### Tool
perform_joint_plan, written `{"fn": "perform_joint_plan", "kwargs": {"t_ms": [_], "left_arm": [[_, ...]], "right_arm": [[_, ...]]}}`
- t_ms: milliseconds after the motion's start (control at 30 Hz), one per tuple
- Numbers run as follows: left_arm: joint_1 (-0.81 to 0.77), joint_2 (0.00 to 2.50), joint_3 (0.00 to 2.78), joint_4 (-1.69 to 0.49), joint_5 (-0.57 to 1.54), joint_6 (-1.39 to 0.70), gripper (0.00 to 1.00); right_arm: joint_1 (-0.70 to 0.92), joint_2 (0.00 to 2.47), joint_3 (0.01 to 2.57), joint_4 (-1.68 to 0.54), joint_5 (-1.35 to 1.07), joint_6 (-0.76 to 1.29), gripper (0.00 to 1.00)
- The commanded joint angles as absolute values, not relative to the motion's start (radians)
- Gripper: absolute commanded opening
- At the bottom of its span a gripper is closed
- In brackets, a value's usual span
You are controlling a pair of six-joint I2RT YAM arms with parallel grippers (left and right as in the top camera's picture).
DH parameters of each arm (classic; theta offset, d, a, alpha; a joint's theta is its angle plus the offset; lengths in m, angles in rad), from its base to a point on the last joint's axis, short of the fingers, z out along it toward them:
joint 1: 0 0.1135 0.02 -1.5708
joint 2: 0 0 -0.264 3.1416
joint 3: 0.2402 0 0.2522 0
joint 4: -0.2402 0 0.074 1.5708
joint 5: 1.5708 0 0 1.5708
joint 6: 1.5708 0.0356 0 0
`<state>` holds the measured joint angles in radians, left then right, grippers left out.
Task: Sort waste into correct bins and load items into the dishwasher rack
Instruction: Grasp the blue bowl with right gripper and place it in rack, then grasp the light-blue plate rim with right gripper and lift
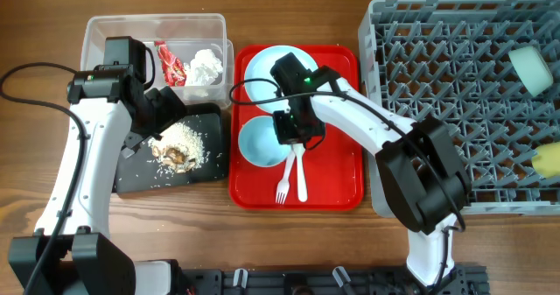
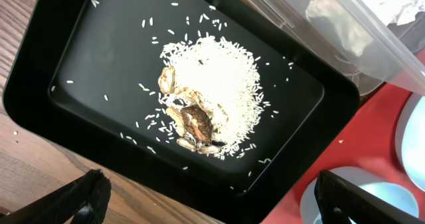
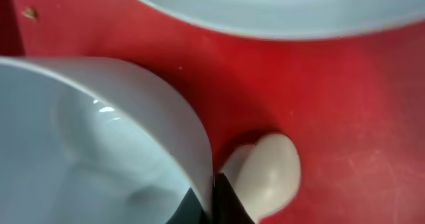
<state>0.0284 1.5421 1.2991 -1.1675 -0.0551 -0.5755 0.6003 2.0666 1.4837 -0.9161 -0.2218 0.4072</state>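
Next, my right gripper sets the pale-blue bowl, still on the red tray, down in the grey dishwasher rack (image 1: 458, 49) next to the pale bowl, toward the red tray.
My right gripper (image 1: 296, 133) (image 3: 212, 199) is shut on the right rim of a pale-blue bowl (image 1: 259, 143) (image 3: 99, 151) on the red tray. The white spoon (image 1: 301, 177) (image 3: 269, 174) lies right beside the jaws, with the white fork (image 1: 283, 186) next to it. The pale-blue plate (image 1: 269, 67) (image 3: 279, 4) sits at the tray's far end. My left gripper (image 1: 162, 120) (image 2: 212, 204) is open and empty over the black tray (image 1: 140, 177) (image 2: 86, 51), which holds white-and-brown food scraps (image 1: 179, 148) (image 2: 206, 98). The clear tub (image 1: 105, 32) (image 2: 319, 38) holds the red wrapper (image 1: 171, 66) and white tissue (image 1: 206, 66).
The grey dishwasher rack (image 1: 437, 59) stands at the right, with a pale bowl (image 1: 531, 67) and the yellow cup (image 1: 549, 159) in it. The red tray (image 1: 341, 181) (image 3: 332, 84) lies between the rack and the black tray.
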Motion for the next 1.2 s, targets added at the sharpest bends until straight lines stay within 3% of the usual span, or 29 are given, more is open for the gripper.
{"fn": "perform_joint_plan", "kwargs": {"t_ms": [0,100,200,267,400,633,967,1167], "left_arm": [[0.034,1.526,1.3,-1.168,-0.064,-0.592,1.0],[0.034,1.526,1.3,-1.168,-0.061,-0.592,1.0],[0.034,1.526,1.3,-1.168,-0.061,-0.592,1.0],[0.034,1.526,1.3,-1.168,-0.061,-0.592,1.0],[0.034,1.526,1.3,-1.167,-0.061,-0.591,1.0],[0.034,1.526,1.3,-1.167,-0.061,-0.592,1.0],[0.034,1.526,1.3,-1.167,-0.061,-0.592,1.0],[0.034,1.526,1.3,-1.164,-0.061,-0.592,1.0]], "right_arm": [[0.574,2.016,1.547,-0.979,-0.109,0.417,0.04],[0.517,1.845,1.582,-0.995,-0.024,0.366,0.04],[0.413,1.624,1.584,-0.974,0.345,0.355,0.04],[0.345,1.563,1.584,-0.912,0.566,0.242,0.04],[0.233,1.579,1.578,-0.741,0.841,0.039,0.04],[0.007,1.811,1.578,-0.199,1.358,-0.311,0.04],[-0.025,2.113,1.546,-0.134,1.287,-0.329,0.04],[-0.015,2.115,1.536,-0.387,1.14,-0.103,0.04]]}}
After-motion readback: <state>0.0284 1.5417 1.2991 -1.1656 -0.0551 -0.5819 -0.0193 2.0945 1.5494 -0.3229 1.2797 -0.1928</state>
